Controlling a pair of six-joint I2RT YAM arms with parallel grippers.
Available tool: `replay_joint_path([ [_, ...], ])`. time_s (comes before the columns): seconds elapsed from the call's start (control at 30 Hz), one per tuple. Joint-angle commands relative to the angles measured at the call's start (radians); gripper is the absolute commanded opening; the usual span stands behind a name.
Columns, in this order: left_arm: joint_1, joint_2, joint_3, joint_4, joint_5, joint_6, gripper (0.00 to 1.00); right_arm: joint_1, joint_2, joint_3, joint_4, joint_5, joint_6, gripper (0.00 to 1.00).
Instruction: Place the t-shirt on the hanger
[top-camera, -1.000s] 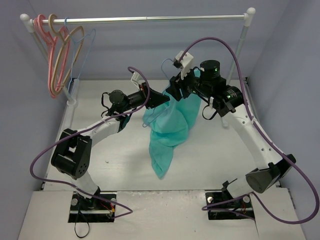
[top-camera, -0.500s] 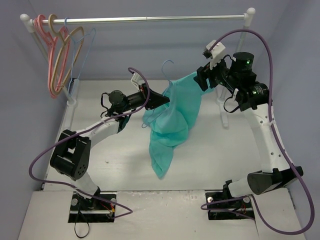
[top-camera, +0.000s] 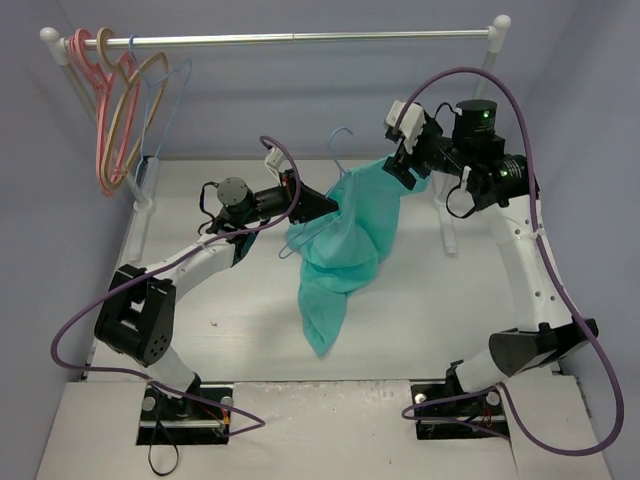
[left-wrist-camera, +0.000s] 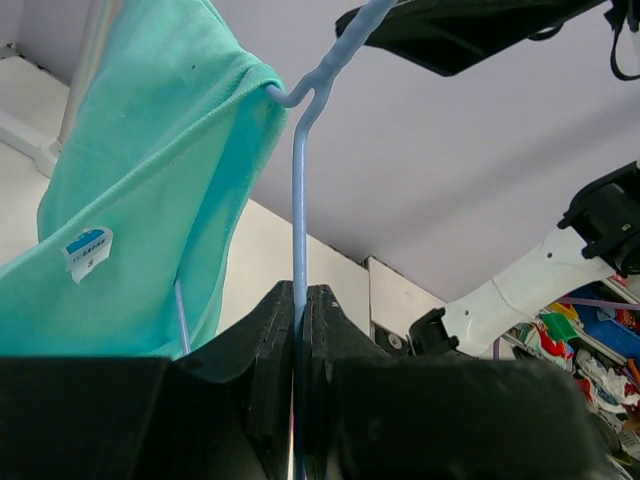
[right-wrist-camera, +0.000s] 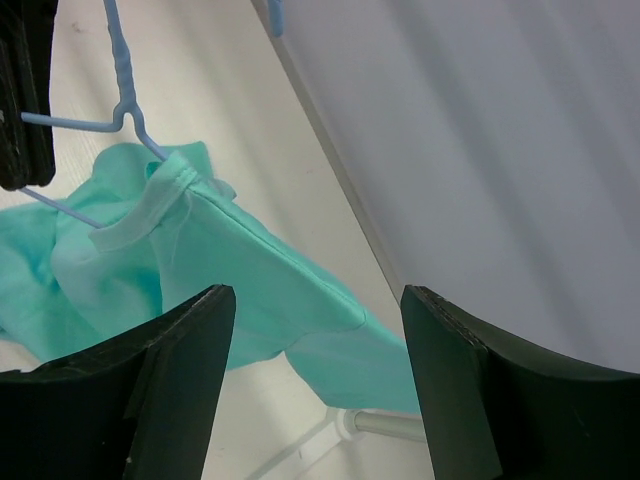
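The hanger has one end sticking out of the t-shirt's collar, so my right gripper will pinch the collar (top-camera: 348, 181) below the hanger's hook to free my left gripper.
The teal t-shirt (top-camera: 345, 250) hangs off the light-blue wire hanger (top-camera: 340, 140), with its neck round the wire and its body drooping to the table. My left gripper (top-camera: 328, 205) is shut on the hanger's wire (left-wrist-camera: 298, 200), just below the hook. The shirt (left-wrist-camera: 150, 170) drapes to the right of it. My right gripper (top-camera: 398, 168) is open beside the shirt's raised right shoulder. In the right wrist view the gripper (right-wrist-camera: 315, 300) has its jaws wide apart, with the shirt (right-wrist-camera: 250, 280) beyond them and nothing between the pads. The hanger (right-wrist-camera: 125, 80) shows at upper left.
A metal rail (top-camera: 300, 38) runs across the back on two posts. Pink (top-camera: 100, 120) and tan (top-camera: 128, 100) hangers and a second light-blue hanger (top-camera: 165, 100) hang at its left end. The right post's foot (right-wrist-camera: 385, 425) lies below my right gripper. Grey walls enclose the table.
My right gripper swung from over the shirt's neck out to the right, then eased back left a little. The shirt's right shoulder now stretches that way. My left gripper held still.
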Motion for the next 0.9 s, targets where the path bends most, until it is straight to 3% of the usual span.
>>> replay_joint_path([
  [0.0, -0.001, -0.08, 0.06, 0.039, 0.028, 0.049, 0.0, -0.001, 0.025, 0.042, -0.026, -0.066, -0.108, 0.68],
  [0.27, -0.002, -0.091, 0.066, 0.014, 0.038, 0.063, 0.0, 0.005, 0.071, 0.01, -0.105, -0.123, -0.16, 0.66],
  [0.47, -0.012, -0.096, 0.077, 0.017, 0.059, 0.055, 0.0, 0.019, 0.103, -0.061, -0.04, -0.089, -0.172, 0.57],
  [0.67, -0.027, -0.105, 0.08, -0.016, 0.09, 0.07, 0.0, 0.03, 0.077, -0.158, 0.175, -0.08, -0.133, 0.47],
  [0.87, -0.029, -0.122, 0.066, -0.055, 0.104, 0.094, 0.0, 0.065, 0.041, -0.21, 0.28, -0.034, -0.136, 0.46],
])
